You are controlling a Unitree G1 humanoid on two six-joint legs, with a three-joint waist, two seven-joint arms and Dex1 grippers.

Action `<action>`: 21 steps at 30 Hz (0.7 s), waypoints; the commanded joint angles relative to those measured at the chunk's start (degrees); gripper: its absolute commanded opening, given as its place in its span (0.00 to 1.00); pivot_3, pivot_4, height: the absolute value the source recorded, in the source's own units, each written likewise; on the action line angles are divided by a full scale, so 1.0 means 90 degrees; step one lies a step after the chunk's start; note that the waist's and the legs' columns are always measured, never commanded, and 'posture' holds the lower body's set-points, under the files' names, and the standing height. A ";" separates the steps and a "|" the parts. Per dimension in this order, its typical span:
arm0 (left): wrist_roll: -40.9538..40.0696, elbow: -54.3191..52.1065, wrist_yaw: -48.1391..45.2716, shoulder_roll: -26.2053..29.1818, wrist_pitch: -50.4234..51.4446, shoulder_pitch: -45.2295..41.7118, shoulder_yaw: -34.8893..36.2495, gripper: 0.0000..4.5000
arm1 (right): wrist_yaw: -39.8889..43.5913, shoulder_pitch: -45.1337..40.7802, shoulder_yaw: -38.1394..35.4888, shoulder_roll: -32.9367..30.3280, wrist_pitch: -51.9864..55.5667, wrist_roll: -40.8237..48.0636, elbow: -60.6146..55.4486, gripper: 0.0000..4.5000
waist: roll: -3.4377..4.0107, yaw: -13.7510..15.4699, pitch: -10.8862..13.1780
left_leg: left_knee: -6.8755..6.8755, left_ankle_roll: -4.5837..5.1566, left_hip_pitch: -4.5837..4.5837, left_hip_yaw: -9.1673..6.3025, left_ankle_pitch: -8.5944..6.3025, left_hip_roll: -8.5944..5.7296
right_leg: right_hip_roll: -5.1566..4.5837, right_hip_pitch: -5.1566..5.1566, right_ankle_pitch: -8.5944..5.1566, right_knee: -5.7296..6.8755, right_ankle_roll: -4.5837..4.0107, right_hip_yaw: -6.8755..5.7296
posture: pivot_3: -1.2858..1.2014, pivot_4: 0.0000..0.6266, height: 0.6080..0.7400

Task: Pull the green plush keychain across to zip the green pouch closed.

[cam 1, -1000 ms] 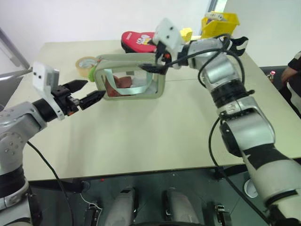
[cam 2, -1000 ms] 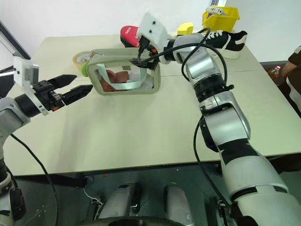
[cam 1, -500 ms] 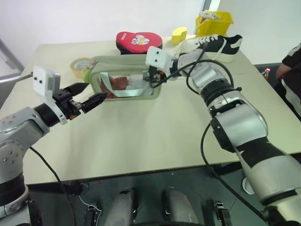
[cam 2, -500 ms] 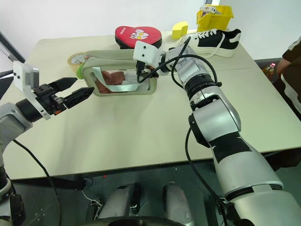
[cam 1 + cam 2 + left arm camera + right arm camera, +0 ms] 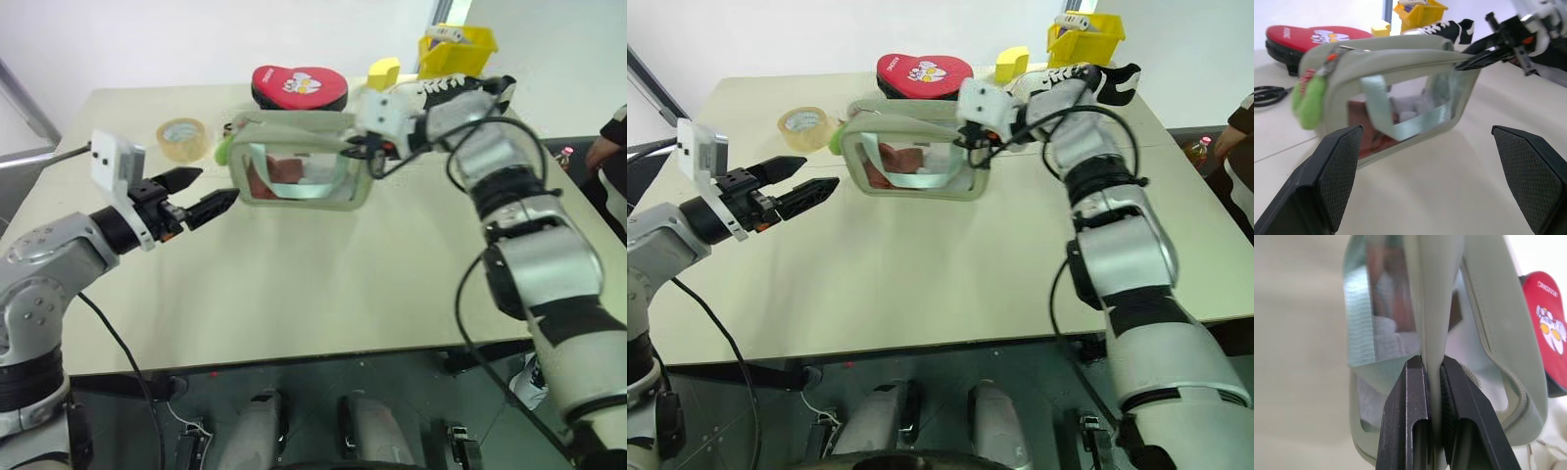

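The green plush keychain sits close by the tape, beyond my left gripper's fingers, so I should draw the pouch nearer with my right gripper and retake its edge point(image 5: 328, 142).
The green pouch point(image 5: 294, 125) stands on its long edge in the middle of the table, its clear window facing me. The green plush keychain point(image 5: 223, 150) hangs at the pouch's left end, also seen in the left wrist view as a fuzzy lime keychain point(image 5: 1310, 100). My right gripper point(image 5: 367, 149) is shut on the pouch's right end, the fabric edge pinched between its black fingers point(image 5: 1409, 396). My left gripper point(image 5: 217, 186) is open, level, a short way left of the keychain and apart from it.
A roll of tape point(image 5: 182, 137) lies left of the pouch. Behind it are a red heart-shaped case point(image 5: 299, 86), a yellow block point(image 5: 382, 71), a black shoe point(image 5: 465, 90) and a yellow bin point(image 5: 458, 47). Scissors point(image 5: 1268, 93) lie near the case. A person point(image 5: 609, 147) is at the right edge.
My right gripper has shut on the pouch's right end and drawn the pouch to the right, away from the tape roll. The left gripper has stayed open and almost still.
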 commanded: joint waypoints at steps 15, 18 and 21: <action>-0.0250 0.0345 -0.0988 0.0275 0.0017 -0.0634 -0.0396 1.00 | 0.0702 0.1394 -0.0517 -0.1511 0.1240 0.0854 -0.3076 0.01 | 0.0005 0.0017 0.0003 | 0.0016 0.0000 -0.0003 0.0003 0.0001 0.0004 | -0.0004 0.0003 0.0001 -0.0001 -0.0003 0.0001 | 0.52 0.24 1.00; -0.0292 0.0288 -0.1055 0.0310 0.0044 -0.0583 -0.0413 1.00 | 0.0678 0.1448 -0.0445 -0.1598 0.0937 0.0739 -0.2809 0.19 | 0.0005 0.0017 0.0003 | 0.0009 0.0000 -0.0004 0.0003 0.0001 0.0004 | -0.0003 -0.0001 0.0001 -0.0002 -0.0003 0.0001 | 0.52 0.24 1.00; -0.0293 0.0235 -0.1051 0.0329 0.0058 -0.0534 -0.0412 1.00 | 0.0895 0.1665 -0.0450 -0.1722 0.1018 0.0856 -0.2942 0.49 | 0.0005 0.0017 0.0003 | 0.0009 0.0000 -0.0004 0.0003 0.0001 0.0004 | -0.0002 0.0000 0.0001 -0.0002 -0.0003 0.0000 | 0.52 0.24 1.00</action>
